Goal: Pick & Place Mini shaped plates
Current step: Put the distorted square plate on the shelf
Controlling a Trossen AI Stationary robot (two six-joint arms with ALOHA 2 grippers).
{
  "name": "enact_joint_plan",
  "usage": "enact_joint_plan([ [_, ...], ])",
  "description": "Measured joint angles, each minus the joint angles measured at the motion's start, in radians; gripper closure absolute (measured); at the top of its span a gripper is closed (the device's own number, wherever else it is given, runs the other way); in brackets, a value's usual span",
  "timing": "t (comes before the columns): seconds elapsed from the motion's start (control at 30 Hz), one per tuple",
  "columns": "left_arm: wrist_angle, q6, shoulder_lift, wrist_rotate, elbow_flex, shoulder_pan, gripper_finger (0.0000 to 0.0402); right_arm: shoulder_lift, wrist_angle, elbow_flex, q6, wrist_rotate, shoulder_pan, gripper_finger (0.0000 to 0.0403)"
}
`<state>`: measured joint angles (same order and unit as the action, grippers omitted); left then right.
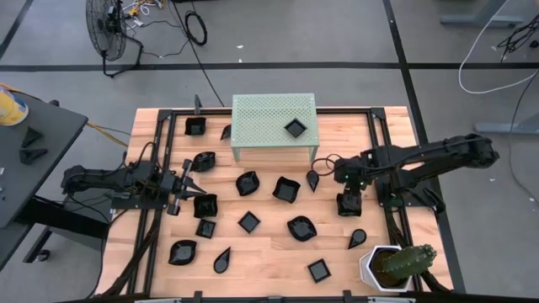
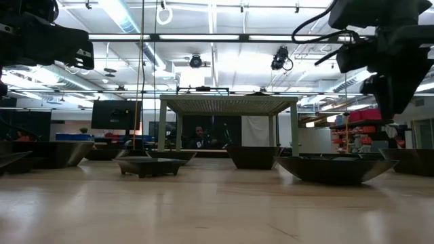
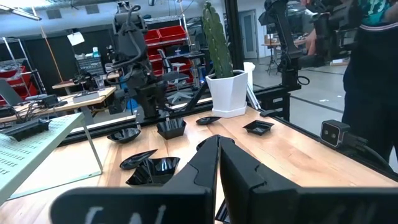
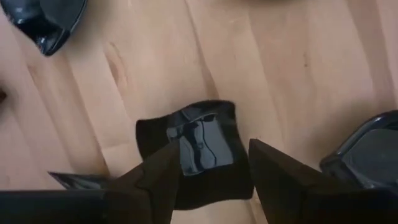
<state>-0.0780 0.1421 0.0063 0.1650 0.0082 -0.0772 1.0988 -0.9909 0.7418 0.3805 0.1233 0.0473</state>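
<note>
My right gripper is to close next on the square plate's side (image 1: 360, 206) (image 4: 214, 200) that faces the base of my right arm.
Several glossy black mini plates lie on their bases across the wooden table, among them a wavy one (image 1: 286, 188) and a square one (image 1: 249, 221). One more sits on top of the pale green stand (image 1: 295, 128). My right gripper (image 1: 349, 200) hangs open, pointing down, just above a square plate (image 4: 199, 140); its fingers stand over that plate's two sides (image 4: 214, 165). The low view shows it raised off the table (image 2: 397, 102). My left gripper (image 1: 189, 178) is shut (image 3: 217, 155), held level near the left rail and pointing toward the table's right, beside a plate (image 1: 205, 204).
The pale green perforated stand (image 1: 274, 118) stands at the table's far middle. A white hexagonal pot with a cactus (image 1: 387, 268) sits at the near right corner. A teardrop plate (image 1: 357, 238) and a leaf plate (image 1: 313, 179) lie close to my right gripper. Black rails run along both sides.
</note>
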Motion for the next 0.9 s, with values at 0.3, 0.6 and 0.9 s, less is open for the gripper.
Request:
enact_joint_plan([
  [0.3, 0.0, 0.0, 0.0, 0.0, 0.0, 0.0, 0.0378, 0.013, 0.003, 0.0, -0.02, -0.098, 0.056, 0.0211],
  [0.6, 0.0, 0.0, 0.0, 0.0, 0.0, 0.0, 0.0378, 0.015, -0.015, 0.0, 0.238, -0.107, 0.088, 0.0211],
  [0.9, 0.0, 0.0, 0.0, 0.0, 0.0, 0.0, 0.0378, 0.019, -0.022, -0.069, 0.637, -0.037, 0.088, 0.0211],
])
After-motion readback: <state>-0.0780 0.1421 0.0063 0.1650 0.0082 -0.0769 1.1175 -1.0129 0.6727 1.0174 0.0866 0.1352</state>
